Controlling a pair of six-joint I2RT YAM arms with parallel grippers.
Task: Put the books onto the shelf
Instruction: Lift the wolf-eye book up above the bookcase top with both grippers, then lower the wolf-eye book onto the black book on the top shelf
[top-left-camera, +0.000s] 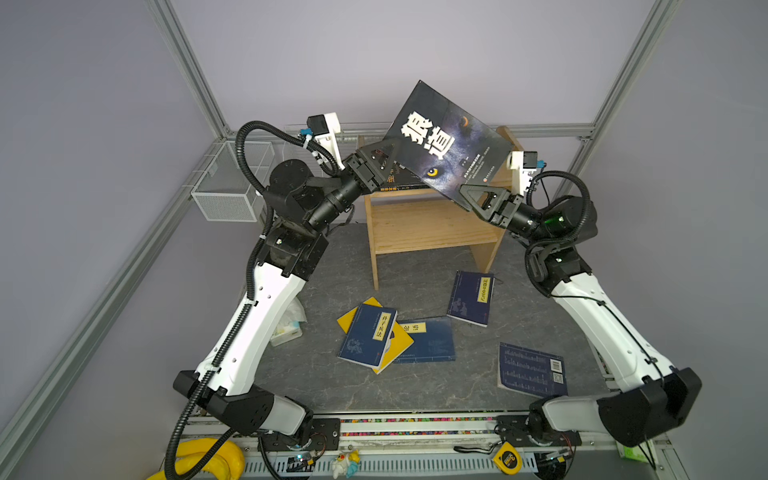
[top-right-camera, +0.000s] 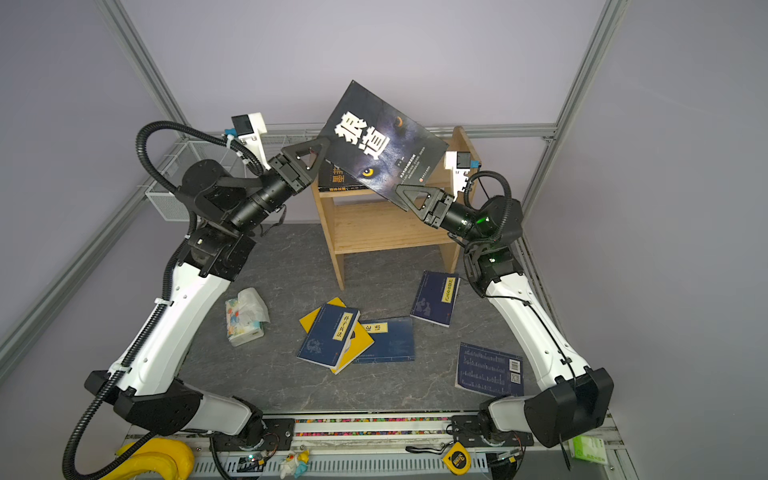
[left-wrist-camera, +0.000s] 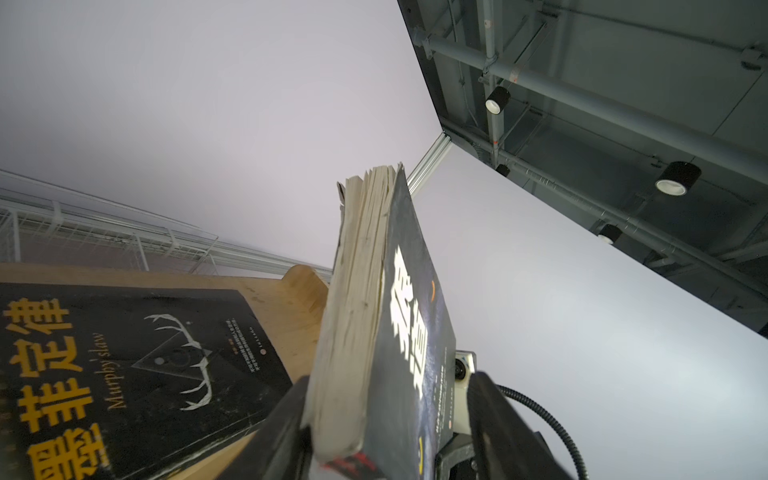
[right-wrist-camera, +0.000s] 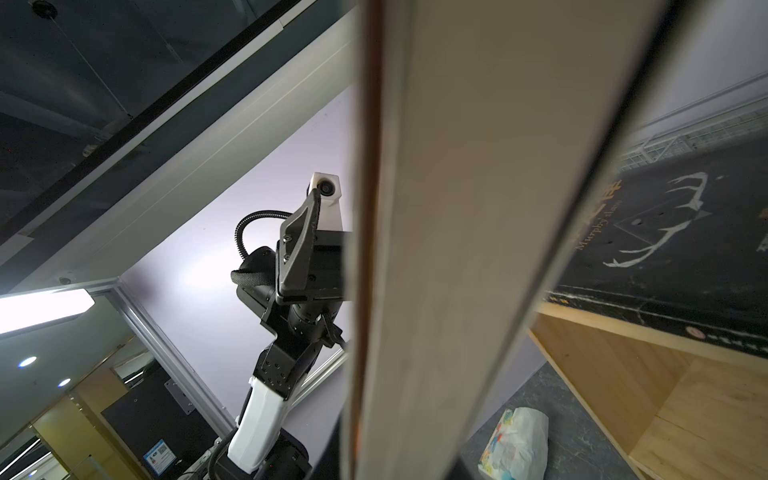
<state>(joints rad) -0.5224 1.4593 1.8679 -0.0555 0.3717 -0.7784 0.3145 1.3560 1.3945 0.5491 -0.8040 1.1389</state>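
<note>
The wolf's-eye book hangs tilted with my right gripper on its lower corner, so next my left gripper closes on its title-side edge (top-left-camera: 394, 131) before my right gripper opens.
A black book with a wolf's eye (top-left-camera: 444, 141) (top-right-camera: 378, 141) hangs tilted above the pine shelf (top-left-camera: 428, 224) (top-right-camera: 374, 228). My right gripper (top-left-camera: 463, 191) (top-right-camera: 399, 191) is shut on its lower corner. My left gripper (top-left-camera: 392, 156) (left-wrist-camera: 388, 399) stands open round its left edge, one finger against the pages (left-wrist-camera: 353, 311) and the other apart from the cover. A second black book (top-left-camera: 395, 183) (left-wrist-camera: 124, 365) (right-wrist-camera: 665, 249) lies on the shelf's top tier. Three navy books (top-left-camera: 368, 334) (top-left-camera: 471, 297) (top-left-camera: 430, 340), another navy one lying back up (top-left-camera: 532, 370) and a yellow one (top-left-camera: 401, 343) lie on the table.
A tissue pack (top-right-camera: 245, 318) lies beside the left arm. A white wire mesh basket (top-left-camera: 232, 187) hangs at the back left. A yellow tape measure (top-left-camera: 507, 459) and a yellow soft object (top-left-camera: 208, 457) sit at the front rail. The shelf's lower tier (top-left-camera: 432, 237) holds nothing.
</note>
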